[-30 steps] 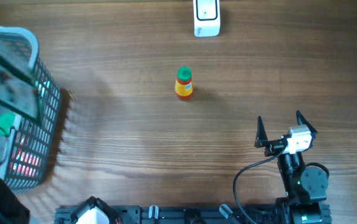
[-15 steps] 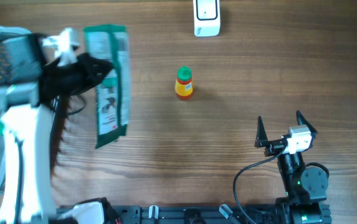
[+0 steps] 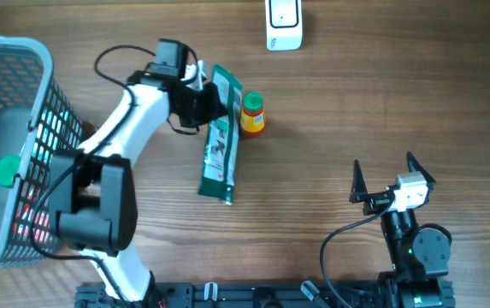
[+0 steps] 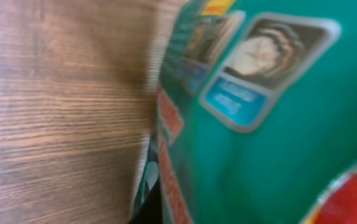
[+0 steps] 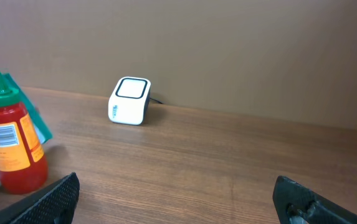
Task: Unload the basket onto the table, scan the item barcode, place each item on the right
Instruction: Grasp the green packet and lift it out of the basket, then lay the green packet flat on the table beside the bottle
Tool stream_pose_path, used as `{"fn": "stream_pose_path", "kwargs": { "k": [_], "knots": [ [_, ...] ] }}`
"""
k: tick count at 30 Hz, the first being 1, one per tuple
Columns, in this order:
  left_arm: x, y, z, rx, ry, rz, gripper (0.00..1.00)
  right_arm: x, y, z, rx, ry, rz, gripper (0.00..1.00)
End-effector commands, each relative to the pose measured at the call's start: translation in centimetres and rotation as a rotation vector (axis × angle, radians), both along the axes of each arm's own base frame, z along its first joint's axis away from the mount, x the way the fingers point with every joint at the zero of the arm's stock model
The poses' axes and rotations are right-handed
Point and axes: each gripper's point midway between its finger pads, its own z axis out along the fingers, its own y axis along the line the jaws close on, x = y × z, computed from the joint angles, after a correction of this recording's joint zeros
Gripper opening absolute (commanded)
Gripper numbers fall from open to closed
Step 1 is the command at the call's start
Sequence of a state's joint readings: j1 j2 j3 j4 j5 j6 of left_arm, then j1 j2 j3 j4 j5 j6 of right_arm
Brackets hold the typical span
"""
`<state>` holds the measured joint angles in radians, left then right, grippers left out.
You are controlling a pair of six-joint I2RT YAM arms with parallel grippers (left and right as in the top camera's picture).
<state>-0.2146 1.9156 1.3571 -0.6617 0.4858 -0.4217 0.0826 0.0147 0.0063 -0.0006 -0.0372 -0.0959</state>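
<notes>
I should use my left gripper to set the green snack packet down flat on the wood (image 3: 228, 152) beside the red sauce bottle, facing the basket, and let it go there. The packet now hangs close against the bottle.
My left gripper (image 3: 200, 96) is shut on the middle part of a long green snack packet (image 3: 219, 141). The packet hangs down-left of a red sauce bottle (image 3: 252, 114) with a green cap, its upper edge close against the bottle. It fills the left wrist view (image 4: 271, 124), blurred, with printed labels showing. The white barcode scanner (image 3: 284, 24) stands at the table's far edge, well apart from the packet. My right gripper (image 3: 386, 177) rests open at the near right. In its wrist view, its fingers (image 5: 58, 198) frame bare wood, with the bottle (image 5: 11, 149) and scanner (image 5: 130, 101) ahead.
A grey plastic basket (image 3: 52, 128) stands at the left edge with a few items inside. The left arm's black cable (image 3: 121, 53) loops above the arm. A brown wall rises behind the scanner in the right wrist view.
The left arm has swung the green packet from the basket rightwards across the table to beside the sauce bottle. The right arm has not moved.
</notes>
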Motion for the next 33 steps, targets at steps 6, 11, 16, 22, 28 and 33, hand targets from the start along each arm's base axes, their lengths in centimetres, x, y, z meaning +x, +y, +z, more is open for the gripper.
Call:
{"fn": "stream_pose_path", "kwargs": {
  "k": [6,11,16,22,28,33],
  "knots": [
    [-0.2,2.6,-2.3,0.309,0.011,0.168,0.12,-0.1,0.3,0.2,-0.008,-0.009,0.016,1.0],
    [-0.6,2.6,-2.3,0.394,-0.012,0.158,0.09,-0.1,0.3,0.2,-0.008,-0.009,0.016,1.0],
    [-0.6,5.1,-0.5,0.542,-0.012,0.216,0.07,-0.1,0.3,0.1,-0.008,-0.009,0.016,1.0],
    [-0.4,5.5,1.5,0.576,-0.02,0.228,0.1,-0.1,0.3,0.2,-0.008,-0.009,0.016,1.0],
    [-0.1,4.0,1.7,0.542,-0.043,0.248,0.2,-0.1,0.3,0.2,-0.008,-0.009,0.016,1.0],
    [0.7,1.2,2.2,0.506,-0.116,0.212,0.27,-0.1,0.3,0.2,-0.008,-0.009,0.016,1.0]
  ]
}}
